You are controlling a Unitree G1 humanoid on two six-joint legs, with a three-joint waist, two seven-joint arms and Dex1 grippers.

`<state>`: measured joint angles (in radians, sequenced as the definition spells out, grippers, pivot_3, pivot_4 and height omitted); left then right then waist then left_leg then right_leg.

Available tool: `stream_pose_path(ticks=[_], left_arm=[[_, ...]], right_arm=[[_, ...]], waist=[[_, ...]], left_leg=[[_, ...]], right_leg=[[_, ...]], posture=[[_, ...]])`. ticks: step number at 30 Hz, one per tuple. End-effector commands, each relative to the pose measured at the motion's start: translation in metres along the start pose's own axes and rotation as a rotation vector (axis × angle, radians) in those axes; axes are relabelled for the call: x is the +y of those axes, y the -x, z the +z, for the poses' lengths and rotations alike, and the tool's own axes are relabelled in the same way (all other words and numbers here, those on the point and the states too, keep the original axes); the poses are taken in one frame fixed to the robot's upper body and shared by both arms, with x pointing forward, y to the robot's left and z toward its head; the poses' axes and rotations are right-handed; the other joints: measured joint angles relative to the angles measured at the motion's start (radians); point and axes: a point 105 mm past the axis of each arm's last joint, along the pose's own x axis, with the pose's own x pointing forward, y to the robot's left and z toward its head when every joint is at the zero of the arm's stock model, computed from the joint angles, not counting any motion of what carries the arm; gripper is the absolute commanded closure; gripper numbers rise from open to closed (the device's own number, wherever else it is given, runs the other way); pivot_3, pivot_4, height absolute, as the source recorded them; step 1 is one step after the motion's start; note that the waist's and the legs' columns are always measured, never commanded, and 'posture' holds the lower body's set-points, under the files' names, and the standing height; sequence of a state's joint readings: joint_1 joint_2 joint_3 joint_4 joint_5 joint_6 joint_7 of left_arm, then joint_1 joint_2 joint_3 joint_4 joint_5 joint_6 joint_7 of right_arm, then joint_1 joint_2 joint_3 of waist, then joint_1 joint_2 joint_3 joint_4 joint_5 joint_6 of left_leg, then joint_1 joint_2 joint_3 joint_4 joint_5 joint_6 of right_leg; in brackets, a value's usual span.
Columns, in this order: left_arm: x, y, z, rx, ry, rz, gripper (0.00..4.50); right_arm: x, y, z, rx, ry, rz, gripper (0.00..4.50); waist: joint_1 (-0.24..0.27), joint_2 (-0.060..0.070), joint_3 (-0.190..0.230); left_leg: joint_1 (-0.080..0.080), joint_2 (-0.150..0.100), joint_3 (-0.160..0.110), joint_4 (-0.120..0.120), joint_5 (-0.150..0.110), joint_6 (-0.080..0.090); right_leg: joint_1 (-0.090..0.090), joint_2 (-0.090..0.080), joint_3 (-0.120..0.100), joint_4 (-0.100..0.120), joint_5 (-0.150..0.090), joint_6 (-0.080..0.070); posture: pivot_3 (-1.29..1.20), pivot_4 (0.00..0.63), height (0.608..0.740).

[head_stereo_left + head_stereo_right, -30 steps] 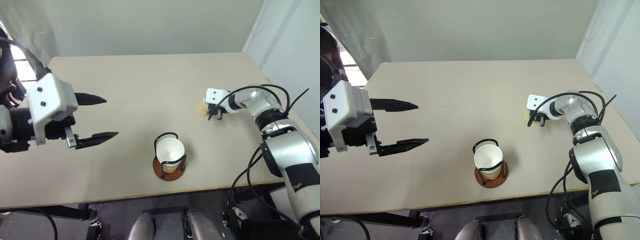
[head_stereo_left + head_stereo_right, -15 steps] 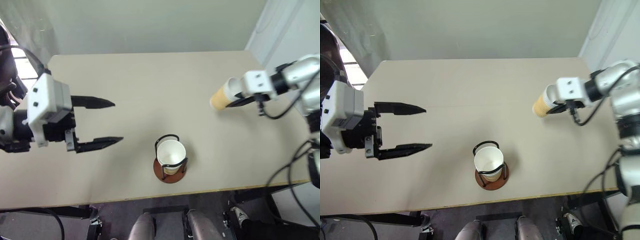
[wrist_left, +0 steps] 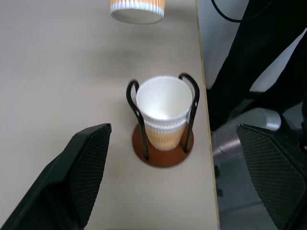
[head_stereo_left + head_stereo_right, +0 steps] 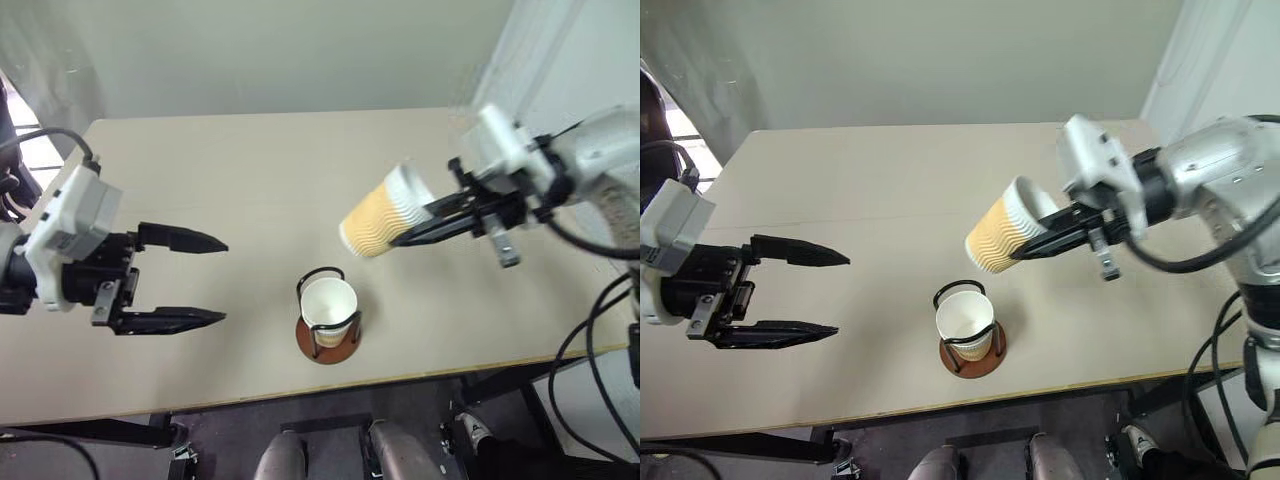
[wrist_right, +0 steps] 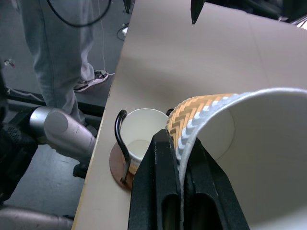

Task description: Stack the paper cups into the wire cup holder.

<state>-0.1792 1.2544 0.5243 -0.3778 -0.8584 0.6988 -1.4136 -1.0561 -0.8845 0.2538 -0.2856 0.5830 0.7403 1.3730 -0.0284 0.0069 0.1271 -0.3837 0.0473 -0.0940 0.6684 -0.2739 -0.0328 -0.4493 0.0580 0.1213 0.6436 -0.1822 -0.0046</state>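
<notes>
I will let go of the tilted paper cup with my right gripper inside the opening of the cups (image 4: 328, 302) (image 5: 142, 135) in the wire holder.
The wire cup holder (image 4: 322, 274) stands on its reddish-brown base (image 4: 324, 343) near the table's front edge, with two paper cups (image 3: 163, 106) nested upright inside it. A third paper cup (image 4: 378, 222) hangs tilted in the air, above and just right of the holder, its bottom pointing left. My right gripper (image 4: 408, 230) is shut on this cup's rim wall; in the right wrist view one finger (image 5: 160, 182) lies outside the cup (image 5: 249, 163). My left gripper (image 4: 223, 280) is open and empty, left of the holder, pointing at it.
The beige table (image 4: 240, 160) carries nothing else that I can see. Its front edge (image 4: 300, 392) runs just below the holder. A person's legs (image 5: 60, 57) stand on the floor beside the table. A pale wall rises behind.
My right gripper has lifted the cup off the table's far right and carried it left and toward me, to above the holder. The left gripper turned slightly and stays open.
</notes>
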Motion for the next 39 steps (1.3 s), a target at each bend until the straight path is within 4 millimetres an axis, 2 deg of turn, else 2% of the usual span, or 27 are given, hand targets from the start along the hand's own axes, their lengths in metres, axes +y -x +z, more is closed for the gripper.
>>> stream_pose_path(ticks=[1, 6, 12, 15, 18, 39], left_arm=[[0.002, 0.010, -0.001, 0.024, -0.005, 0.047, 0.00], [0.000, 0.012, -0.004, 0.037, 0.001, 0.058, 0.00], [0.000, 0.012, -0.004, 0.048, -0.003, 0.070, 0.00], [0.000, 0.012, -0.004, 0.052, -0.007, 0.072, 0.00], [-0.001, 0.012, -0.003, 0.051, -0.008, 0.070, 0.00], [0.001, 0.014, -0.002, 0.075, -0.021, 0.060, 0.00]], right_arm=[[-0.003, -0.007, 0.009, 0.018, 0.036, -0.028, 4.49], [0.008, -0.024, 0.013, 0.002, 0.030, 0.054, 4.49], [0.020, -0.035, 0.011, -0.007, 0.003, 0.120, 4.49], [0.021, -0.041, 0.007, -0.014, -0.025, 0.127, 4.49], [0.015, -0.047, -0.010, 0.014, -0.056, 0.095, 4.49], [0.033, -0.054, -0.017, 0.002, -0.099, 0.160, 4.49]], waist=[[0.000, 0.000, 0.000], [0.000, -0.001, 0.000], [0.000, -0.001, -0.001], [0.000, -0.002, -0.001], [0.001, -0.002, -0.001], [0.001, -0.003, -0.002]], left_leg=[[0.000, 0.000, 0.000, 0.000, 0.000, 0.000], [-0.002, 0.003, 0.000, -0.001, -0.001, 0.002], [-0.003, 0.005, 0.000, 0.000, -0.003, 0.002], [-0.002, 0.005, 0.000, 0.000, -0.003, 0.002], [-0.002, 0.006, 0.000, 0.000, -0.003, 0.002], [-0.002, 0.007, -0.001, 0.000, -0.004, 0.003]], right_leg=[[-0.001, 0.000, 0.000, 0.001, 0.000, 0.000], [-0.004, 0.004, -0.001, 0.001, -0.002, -0.004], [-0.004, 0.006, -0.002, 0.001, -0.004, -0.008], [-0.004, 0.006, -0.002, 0.001, -0.005, -0.009], [-0.004, 0.007, -0.002, 0.001, -0.005, -0.009], [-0.003, 0.007, -0.003, 0.002, -0.005, -0.009]], posture=[[0.00, 0.150, 0.740], [0.00, 0.150, 0.740], [0.00, 0.150, 0.740], [0.00, 0.150, 0.740], [0.00, 0.150, 0.740], [0.00, 0.150, 0.740]])
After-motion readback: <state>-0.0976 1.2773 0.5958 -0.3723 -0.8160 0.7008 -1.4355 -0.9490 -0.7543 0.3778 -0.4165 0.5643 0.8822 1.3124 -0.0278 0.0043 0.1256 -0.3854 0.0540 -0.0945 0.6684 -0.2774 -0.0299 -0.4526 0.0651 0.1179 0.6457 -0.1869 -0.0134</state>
